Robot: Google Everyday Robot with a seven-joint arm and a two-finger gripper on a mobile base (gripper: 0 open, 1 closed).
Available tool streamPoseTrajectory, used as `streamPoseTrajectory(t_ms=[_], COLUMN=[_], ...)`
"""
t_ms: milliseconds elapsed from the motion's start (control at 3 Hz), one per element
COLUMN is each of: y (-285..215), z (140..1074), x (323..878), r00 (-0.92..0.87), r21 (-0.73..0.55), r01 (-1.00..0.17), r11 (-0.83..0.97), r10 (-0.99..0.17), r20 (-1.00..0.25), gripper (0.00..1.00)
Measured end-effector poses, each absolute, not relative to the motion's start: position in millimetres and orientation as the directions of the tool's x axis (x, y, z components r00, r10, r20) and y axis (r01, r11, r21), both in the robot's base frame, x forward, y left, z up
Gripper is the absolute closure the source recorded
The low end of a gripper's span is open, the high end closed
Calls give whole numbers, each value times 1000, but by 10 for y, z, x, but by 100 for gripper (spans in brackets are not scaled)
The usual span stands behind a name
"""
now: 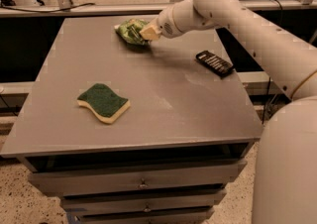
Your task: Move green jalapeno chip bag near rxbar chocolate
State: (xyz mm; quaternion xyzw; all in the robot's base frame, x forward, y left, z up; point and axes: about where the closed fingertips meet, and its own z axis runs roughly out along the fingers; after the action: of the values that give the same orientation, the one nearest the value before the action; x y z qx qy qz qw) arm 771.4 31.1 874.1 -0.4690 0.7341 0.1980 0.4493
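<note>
The green jalapeno chip bag will land on the grey table (206, 35) just behind the rxbar chocolate.
The green jalapeno chip bag (129, 30), crinkled and shiny, is at the back middle of the grey table (163, 99). My gripper (144, 33) reaches in from the right and is shut on the bag's right edge, holding it just above the tabletop. The rxbar chocolate (214, 63), a flat black bar with white lettering, lies near the table's right edge, about a hand's width right of and nearer than the bag.
A dark green sponge with a yellow base (103, 102) lies at the front left of the table. My white arm (237, 10) spans the back right corner. Drawers (143, 184) sit under the tabletop. A rail (74, 9) runs behind the table.
</note>
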Motion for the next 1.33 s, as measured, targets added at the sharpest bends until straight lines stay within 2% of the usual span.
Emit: streamPoseTrajectory(t_ms=[333,1333], y=[-58,-1622], z=[8694,8844], x=[7722,7754], r00=[-190,-321], r21=[-149,-241], r01=[-836,-654], r11=[528,717], r10=[-534,-551], r20=[-824,-770], gripper=[100,100])
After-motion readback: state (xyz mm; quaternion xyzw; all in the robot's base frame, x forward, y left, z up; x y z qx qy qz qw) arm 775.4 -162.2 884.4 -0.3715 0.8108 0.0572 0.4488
